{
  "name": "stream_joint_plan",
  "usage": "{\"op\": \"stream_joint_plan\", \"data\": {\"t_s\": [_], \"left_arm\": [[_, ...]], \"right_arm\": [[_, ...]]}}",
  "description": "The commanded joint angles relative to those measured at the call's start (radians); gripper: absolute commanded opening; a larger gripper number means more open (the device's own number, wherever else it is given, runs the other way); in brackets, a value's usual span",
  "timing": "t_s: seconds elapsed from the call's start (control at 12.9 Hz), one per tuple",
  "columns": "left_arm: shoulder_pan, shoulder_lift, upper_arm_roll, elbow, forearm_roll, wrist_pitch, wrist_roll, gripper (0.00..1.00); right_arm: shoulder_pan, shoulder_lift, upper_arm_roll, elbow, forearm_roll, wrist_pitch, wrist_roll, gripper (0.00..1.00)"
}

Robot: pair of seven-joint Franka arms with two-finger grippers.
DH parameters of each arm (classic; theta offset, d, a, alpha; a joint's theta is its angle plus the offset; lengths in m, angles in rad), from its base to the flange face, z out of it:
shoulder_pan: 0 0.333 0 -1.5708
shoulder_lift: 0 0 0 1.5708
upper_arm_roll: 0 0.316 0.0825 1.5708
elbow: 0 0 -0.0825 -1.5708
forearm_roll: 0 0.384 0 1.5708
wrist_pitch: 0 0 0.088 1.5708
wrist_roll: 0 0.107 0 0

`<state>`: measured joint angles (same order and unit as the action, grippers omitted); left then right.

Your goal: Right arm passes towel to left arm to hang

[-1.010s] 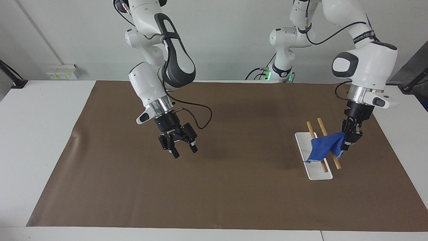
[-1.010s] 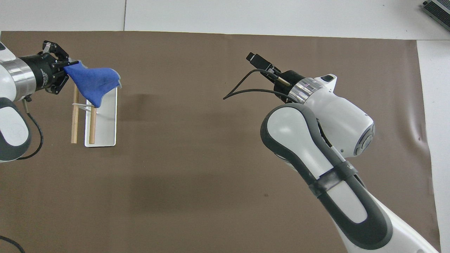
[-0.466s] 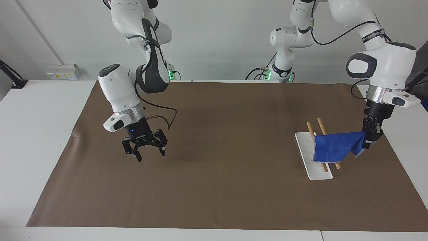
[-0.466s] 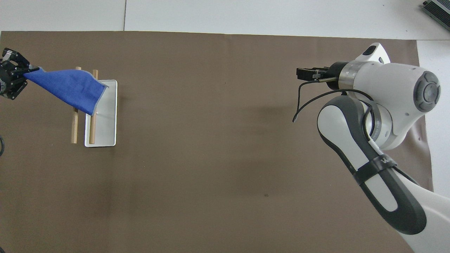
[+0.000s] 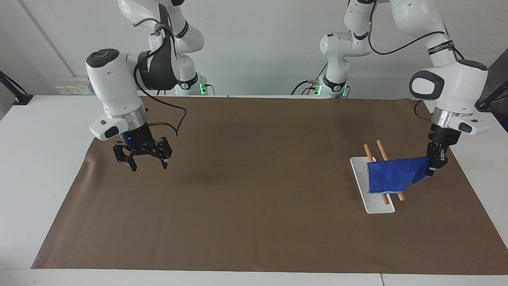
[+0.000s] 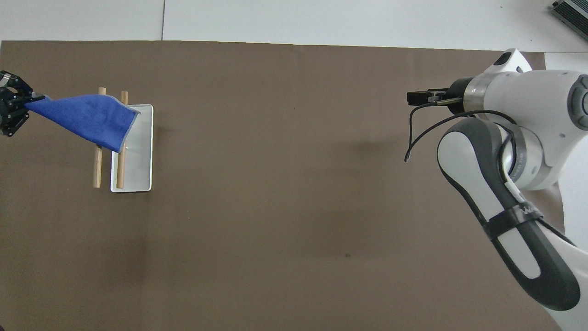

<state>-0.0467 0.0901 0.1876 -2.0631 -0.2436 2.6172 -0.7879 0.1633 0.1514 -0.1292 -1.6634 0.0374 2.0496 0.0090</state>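
Note:
My left gripper is to let go of the blue towel draped across the two wooden rods of the rack (image 6: 119,126).
The blue towel (image 5: 393,174) is draped over two wooden rods (image 5: 374,165) of a rack on a white base (image 5: 377,206). One corner stays pinched in my left gripper (image 5: 432,167), which is shut on it beside the rack toward the left arm's end of the table. In the overhead view the towel (image 6: 87,118) stretches from the left gripper (image 6: 18,105) across the rods (image 6: 97,161). My right gripper (image 5: 147,162) is open and empty, up over the mat at the right arm's end; it also shows in the overhead view (image 6: 420,96).
A brown mat (image 5: 258,190) covers the white table (image 5: 43,159). A loose black cable (image 6: 413,133) hangs from the right wrist. Small grey boxes (image 5: 73,85) sit at the wall by the right arm's end.
My right gripper has drawn back from mid-mat to the right arm's end, open. My left gripper has pulled the towel corner outward, spreading the towel over both rods, then eased slightly.

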Motion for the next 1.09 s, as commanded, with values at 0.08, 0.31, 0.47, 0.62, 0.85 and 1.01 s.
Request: {"op": "stream_joint_plan", "data": {"t_s": [0.08, 0.31, 0.47, 0.62, 0.85, 1.01], "left_arm": [[-0.005, -0.038, 0.004, -0.087, -0.005, 0.047, 0.018, 0.00], [-0.007, -0.064, 0.001, -0.138, -0.005, 0.046, 0.015, 0.00], [-0.018, -0.072, -0.010, -0.149, -0.005, 0.046, 0.006, 0.00], [-0.021, -0.072, -0.049, -0.149, -0.005, 0.040, 0.006, 0.00], [-0.021, -0.075, -0.071, -0.149, -0.005, 0.035, 0.007, 0.00], [-0.018, -0.075, -0.068, -0.149, -0.005, 0.037, 0.019, 0.00]], "right_arm": [[-0.053, -0.036, -0.003, 0.112, -0.022, -0.233, 0.110, 1.00], [-0.117, -0.074, -0.003, 0.177, -0.016, -0.377, 0.114, 1.00], [-0.139, -0.116, -0.004, 0.177, -0.033, -0.439, 0.109, 1.00], [-0.142, -0.139, -0.006, 0.171, -0.057, -0.477, 0.094, 1.00], [-0.145, -0.179, -0.003, 0.108, -0.074, -0.491, 0.042, 1.00], [-0.145, -0.231, -0.004, 0.007, -0.074, -0.465, 0.035, 1.00]]}}
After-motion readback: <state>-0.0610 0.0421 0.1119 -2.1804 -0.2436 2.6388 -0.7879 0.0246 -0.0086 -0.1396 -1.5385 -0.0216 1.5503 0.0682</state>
